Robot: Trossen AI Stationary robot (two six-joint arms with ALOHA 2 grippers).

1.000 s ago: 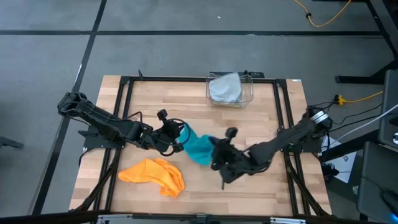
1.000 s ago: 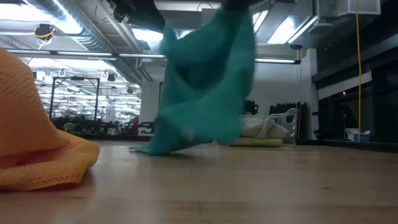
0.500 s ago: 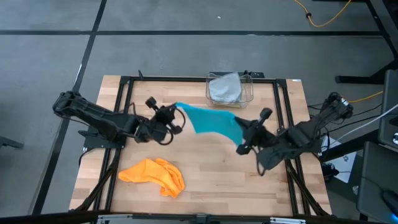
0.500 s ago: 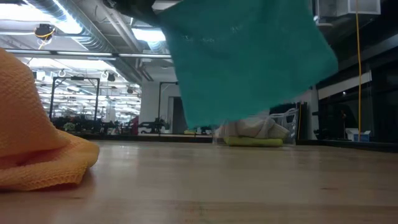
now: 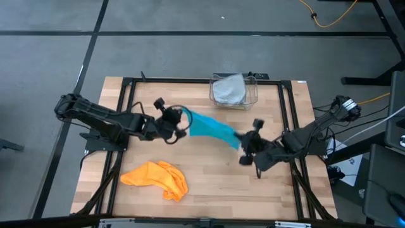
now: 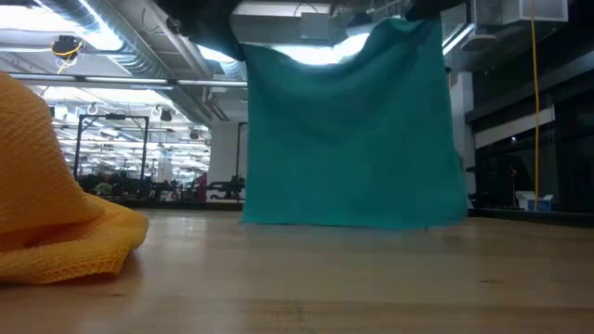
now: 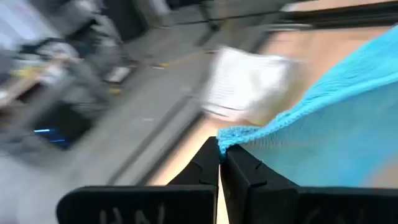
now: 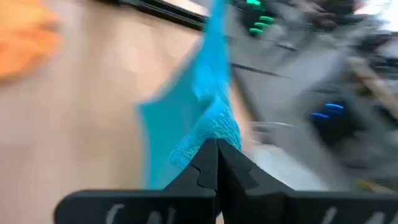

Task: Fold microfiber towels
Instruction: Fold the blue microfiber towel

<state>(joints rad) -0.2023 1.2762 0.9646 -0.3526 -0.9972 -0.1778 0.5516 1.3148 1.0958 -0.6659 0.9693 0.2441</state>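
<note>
The robot's left gripper needs to release the teal towel on bare wood point(image 5: 219, 154) between the orange towel and the right gripper.
A teal towel point(image 5: 209, 128) hangs spread between my two grippers above the table's middle. In the low view the teal towel point(image 6: 353, 130) is a flat sheet whose lower edge point(image 6: 353, 223) hangs close to the table top; I cannot tell whether it touches. My left gripper point(image 5: 185, 120) is shut on the towel's left upper corner, my right gripper point(image 5: 238, 140) on its right upper corner. An orange towel point(image 5: 157, 177) lies crumpled on the table at the near left. A grey-blue towel point(image 5: 228, 90) lies in the clear bin point(image 5: 253, 95). The lime green towel is hidden. My left gripper pinches a corner of the teal towel point(image 7: 229, 134) between its two shut fingertips point(image 7: 208, 165). It comes from the table's left. The towel hangs below and stretches away toward my right gripper. My right gripper pinches the opposite upper corner of the teal towel point(image 8: 214, 130) between its two shut fingertips point(image 8: 205, 163). It comes from the table's right. The cloth is bunched at the fingertips and hangs below them.
The clear bin stands at the table's far edge, behind the hanging towel. The orange towel point(image 6: 56, 213) is a tall heap at the near left. A black frame point(image 5: 126, 95) runs round the table top. Bare wood point(image 5: 253, 190) lies at the near right.
My right gripper has gone toward the table's right and far edge, away from my left gripper, then back a little. My left gripper has gone a little toward the far edge. The teal towel, bunched with its lower part on the table, is lifted and spread into a flat hanging sheet.
</note>
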